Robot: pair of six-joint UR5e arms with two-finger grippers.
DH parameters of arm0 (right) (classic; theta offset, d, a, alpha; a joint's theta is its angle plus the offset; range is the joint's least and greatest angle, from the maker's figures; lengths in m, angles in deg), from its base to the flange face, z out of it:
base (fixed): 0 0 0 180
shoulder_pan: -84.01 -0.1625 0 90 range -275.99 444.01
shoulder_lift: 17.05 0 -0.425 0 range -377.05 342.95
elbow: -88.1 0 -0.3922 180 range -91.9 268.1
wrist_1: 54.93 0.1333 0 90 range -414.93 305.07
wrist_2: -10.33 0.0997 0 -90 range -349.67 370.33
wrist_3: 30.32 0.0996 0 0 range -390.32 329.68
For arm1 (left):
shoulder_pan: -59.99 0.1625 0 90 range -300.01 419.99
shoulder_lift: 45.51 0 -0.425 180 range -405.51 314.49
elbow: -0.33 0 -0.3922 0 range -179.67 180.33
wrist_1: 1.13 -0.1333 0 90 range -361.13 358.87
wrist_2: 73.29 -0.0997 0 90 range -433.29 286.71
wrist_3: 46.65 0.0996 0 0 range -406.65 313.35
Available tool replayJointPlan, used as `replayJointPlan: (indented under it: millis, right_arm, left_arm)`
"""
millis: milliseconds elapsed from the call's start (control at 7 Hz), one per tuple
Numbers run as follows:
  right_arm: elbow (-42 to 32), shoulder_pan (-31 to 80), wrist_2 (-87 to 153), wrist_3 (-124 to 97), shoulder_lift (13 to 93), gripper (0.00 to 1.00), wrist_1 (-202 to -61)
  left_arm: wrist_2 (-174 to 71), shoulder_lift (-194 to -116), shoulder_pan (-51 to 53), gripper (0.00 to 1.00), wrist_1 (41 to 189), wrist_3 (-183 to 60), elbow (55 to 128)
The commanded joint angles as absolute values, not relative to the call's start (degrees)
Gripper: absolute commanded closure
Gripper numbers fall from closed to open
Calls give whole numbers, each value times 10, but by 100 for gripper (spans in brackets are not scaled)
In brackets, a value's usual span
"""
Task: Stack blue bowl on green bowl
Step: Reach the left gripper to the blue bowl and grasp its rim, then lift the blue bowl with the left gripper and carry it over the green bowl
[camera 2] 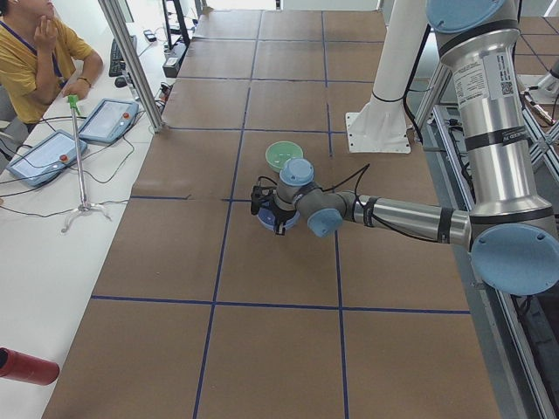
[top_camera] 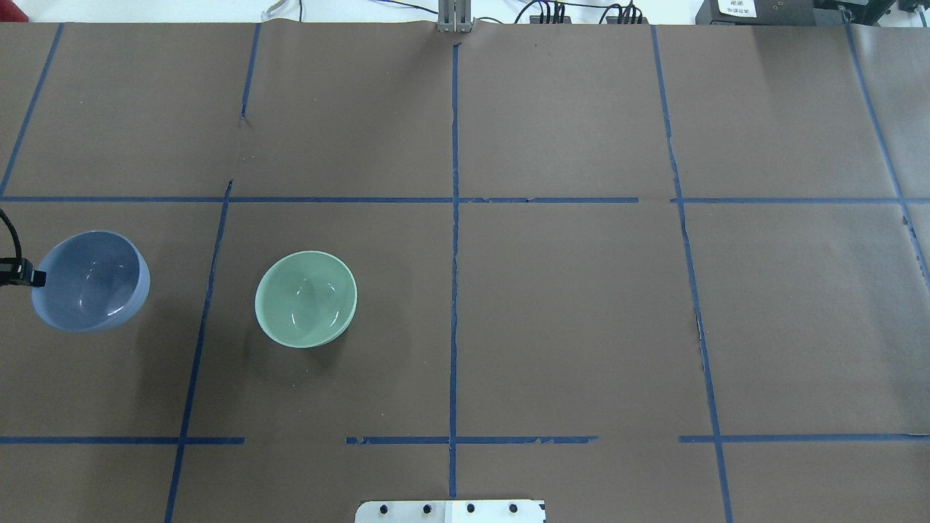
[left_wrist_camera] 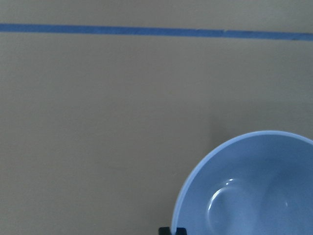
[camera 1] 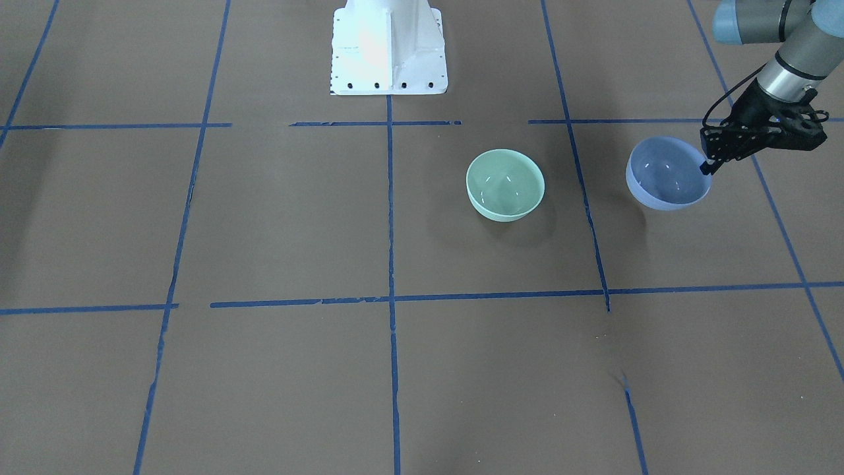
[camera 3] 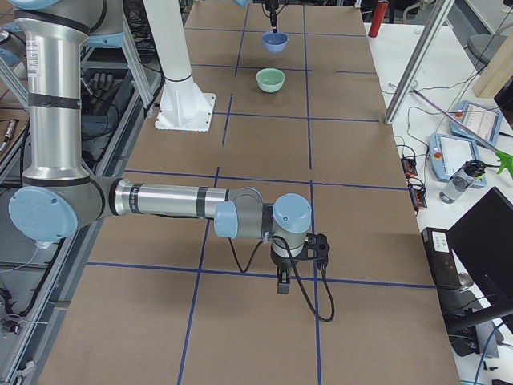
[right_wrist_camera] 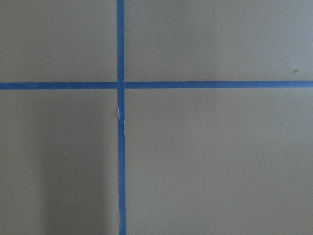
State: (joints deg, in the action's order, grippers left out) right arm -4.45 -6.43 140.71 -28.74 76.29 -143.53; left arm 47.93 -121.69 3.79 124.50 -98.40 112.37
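My left gripper has the blue bowl. It will let go of it inside the hollow of the green bowl (camera 1: 506,181), so the pair sits nested.
The blue bowl (camera 1: 669,173) hangs a little above the brown table, slightly tilted, with its shadow on the paper below. My left gripper (camera 1: 707,166) is shut on its rim on the side away from the green bowl; it also shows at the overhead view's left edge (top_camera: 36,277). In the left wrist view the blue bowl (left_wrist_camera: 254,186) fills the lower right, with the fingertips (left_wrist_camera: 172,230) at its rim. The green bowl (camera 1: 505,185) stands upright and empty on the table, about a bowl's width from the blue one. My right gripper (camera 3: 284,281) shows only in the exterior right view, well above the table, and it is wide open.
The white robot pedestal (camera 1: 389,49) stands at the table's robot-side edge. Blue tape lines (top_camera: 454,218) cross the brown paper. An operator (camera 2: 35,61) sits beyond the table's far side with tablets (camera 2: 109,118) and a pole stand.
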Motion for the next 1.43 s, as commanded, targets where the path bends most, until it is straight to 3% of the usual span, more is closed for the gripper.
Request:
replayJointPlan:
  millis: [0,143,429,1286]
  right_arm:
    - [-44,-64,1407,-287,763,0,-1435]
    - [-44,-64,1407,-287,763,0,-1435]
    - [-44,-64,1408,-287,763,0,-1435]
    - [-44,-64,1407,-287,763,0,-1435]
  left_arm:
    - [477,-1319,22,100,980,-1032,1252]
    - [477,-1401,55,100,926,-1118,1254]
    - [435,-1466,160,100,925,-1260,1242]
    - [368,-1483,259,100,990,-1359,1153]
